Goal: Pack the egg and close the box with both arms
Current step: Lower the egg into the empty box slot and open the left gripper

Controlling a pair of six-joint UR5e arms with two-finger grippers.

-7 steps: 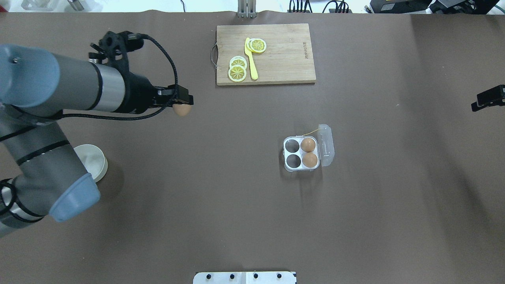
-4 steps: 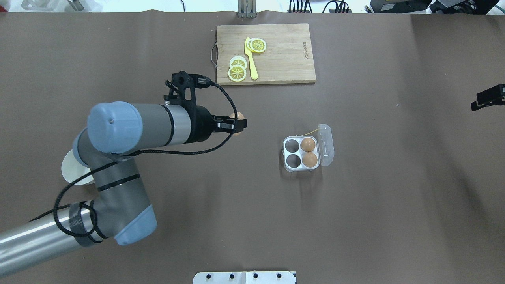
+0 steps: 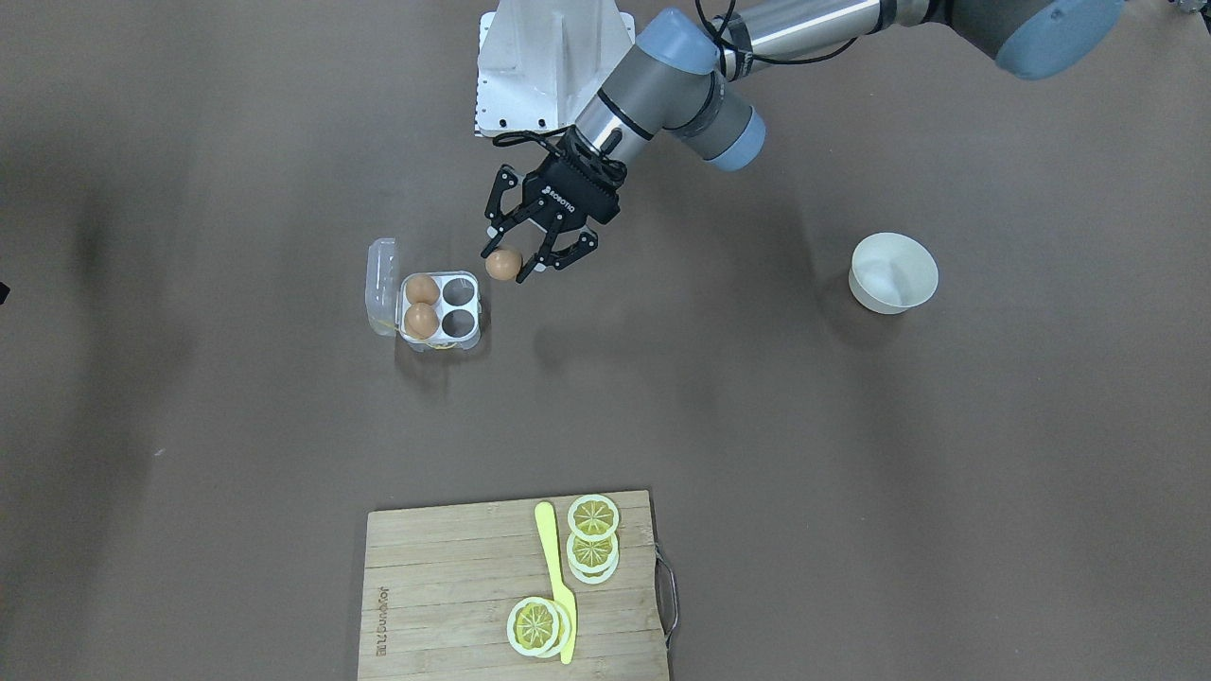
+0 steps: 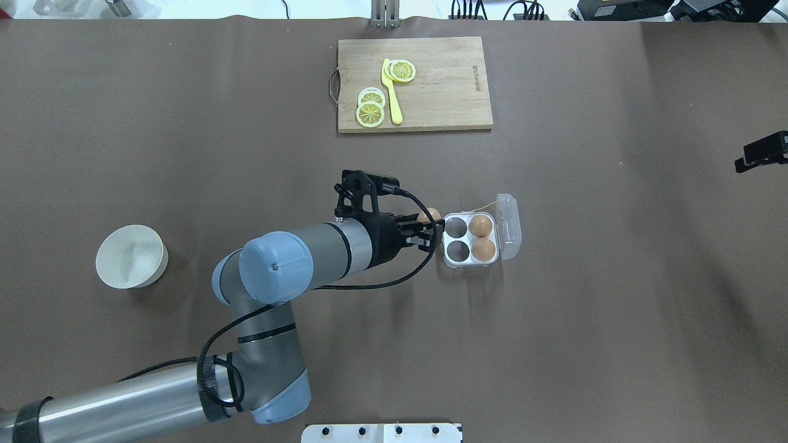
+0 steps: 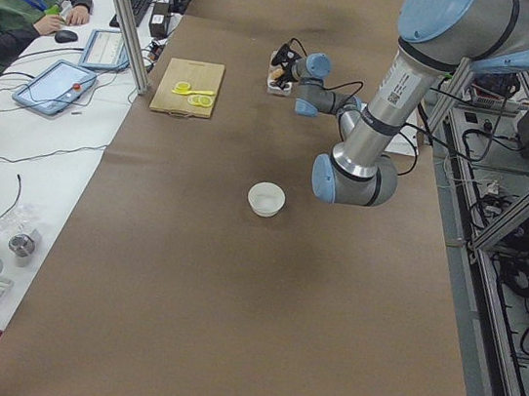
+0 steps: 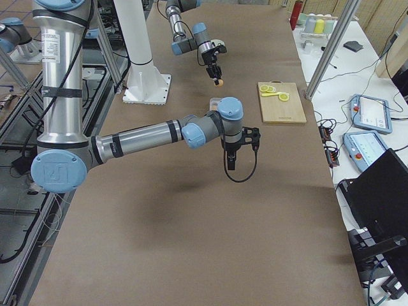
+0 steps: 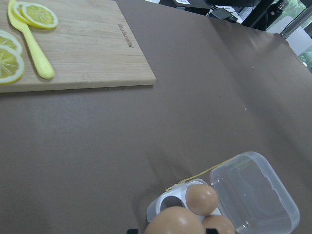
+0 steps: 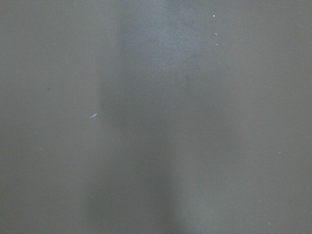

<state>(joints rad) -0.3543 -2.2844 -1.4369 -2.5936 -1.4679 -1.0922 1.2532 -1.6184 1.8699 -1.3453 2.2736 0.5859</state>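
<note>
The robot's left gripper needs to release the light-brown egg, now held just beside the clear box, in the clear box's empty cell (image 3: 454, 286) (image 7: 189, 227) closest to the white stand.
My left gripper (image 3: 505, 268) is shut on a light-brown egg (image 3: 503, 263) and holds it above the table, just beside the clear box (image 3: 460, 323) on its empty-cell side. In the overhead view the held egg (image 4: 429, 215) is next to the box's (image 4: 458, 250) left rim. The box holds two eggs (image 4: 481, 226) (image 4: 484, 248) in its right cells, and its lid (image 4: 508, 224) lies open to the right. In the left wrist view the held egg (image 7: 174, 222) fills the bottom edge, with the box (image 7: 168, 201) just beyond it. My right gripper (image 4: 762, 152) is far off at the right edge. It is open.
A wooden cutting board (image 4: 431, 86) with lemon slices (image 4: 370, 112) and a yellow knife (image 4: 391, 92) lies at the far side. A white bowl (image 4: 131, 256) stands on the left. The white stand (image 3: 549, 57) is at the robot's base.
My left arm has swung right with the egg, from the far left of the table to right beside the box. The bowl is uncovered again. The right gripper has not moved.
</note>
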